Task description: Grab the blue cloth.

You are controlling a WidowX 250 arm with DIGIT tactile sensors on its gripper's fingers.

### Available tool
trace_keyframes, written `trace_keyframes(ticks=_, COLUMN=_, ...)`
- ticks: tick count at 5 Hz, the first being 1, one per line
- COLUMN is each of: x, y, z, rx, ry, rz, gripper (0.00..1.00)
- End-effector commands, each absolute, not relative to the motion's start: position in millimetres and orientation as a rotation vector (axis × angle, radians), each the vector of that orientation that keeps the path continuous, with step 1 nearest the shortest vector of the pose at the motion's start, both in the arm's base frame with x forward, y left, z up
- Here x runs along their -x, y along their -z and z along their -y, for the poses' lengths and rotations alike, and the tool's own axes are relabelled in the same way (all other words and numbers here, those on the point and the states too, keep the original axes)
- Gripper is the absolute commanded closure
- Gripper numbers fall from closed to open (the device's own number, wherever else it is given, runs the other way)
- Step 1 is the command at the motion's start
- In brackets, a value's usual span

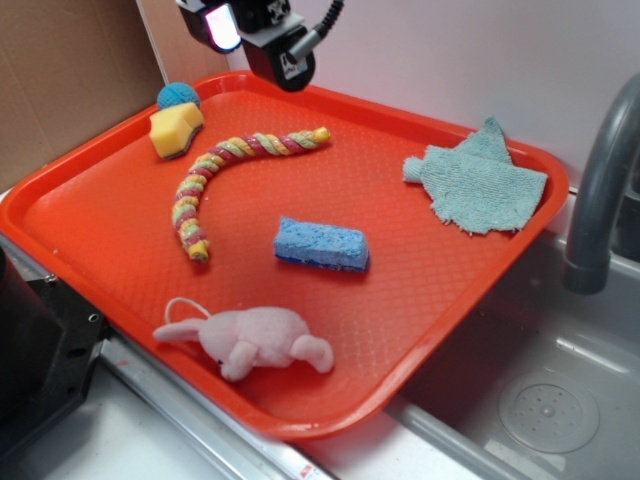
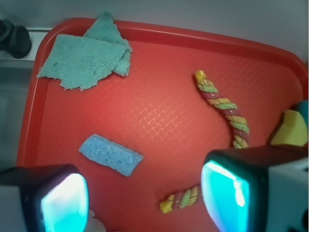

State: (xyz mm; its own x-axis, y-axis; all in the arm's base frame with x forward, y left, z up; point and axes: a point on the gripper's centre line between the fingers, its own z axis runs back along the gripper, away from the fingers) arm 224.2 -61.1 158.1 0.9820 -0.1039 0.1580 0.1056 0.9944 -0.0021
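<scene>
The blue cloth has an edge [image 1: 428,175] [image 2: 116,67] facing the twisted multicolour rope. My gripper needs to go there next and close on it.
The blue cloth [image 1: 478,180] is a pale blue-green ragged rag lying flat on the far right corner of the orange tray [image 1: 90,230]. In the wrist view the blue cloth [image 2: 83,58] lies at the upper left, one corner folded over. My gripper [image 1: 250,28] hangs high above the middle of the tray, well away from the cloth. In the wrist view the gripper [image 2: 145,198] is open, its two glowing cyan pads wide apart with nothing between them.
On the tray lie a blue sponge block [image 1: 321,243], a twisted multicolour rope [image 1: 228,178], a pink plush toy [image 1: 250,340], a yellow sponge piece [image 1: 175,130] and a blue yarn ball [image 1: 177,95]. A grey faucet [image 1: 600,190] and sink [image 1: 540,400] stand at the right.
</scene>
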Motion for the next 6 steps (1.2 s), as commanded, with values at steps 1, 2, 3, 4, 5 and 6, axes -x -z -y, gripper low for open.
trace_keyframes(ticks=1, x=-265.8, y=-147.2, z=77.8, rx=-0.020, ry=0.224, rz=0.225, gripper=0.00)
trace_keyframes(ticks=2, x=-290.7, y=-132.3, z=85.7, rx=-0.035, ry=0.306, rz=0.262, gripper=0.00)
trace_keyframes(ticks=3, x=-311.5, y=-108.3, z=87.0, rx=-0.014, ry=0.351, rz=0.257, gripper=0.00)
trace_keyframes(ticks=4, x=-332.5, y=-75.7, z=89.0, rx=0.003, ry=0.370, rz=0.243, gripper=0.00)
trace_keyframes(ticks=5, x=-348.0, y=-57.9, z=91.1, rx=0.021, ry=0.367, rz=0.244, gripper=0.00)
trace_keyframes(ticks=6, x=-358.9, y=-41.4, z=103.5, rx=0.043, ry=0.404, rz=0.241, gripper=0.00)
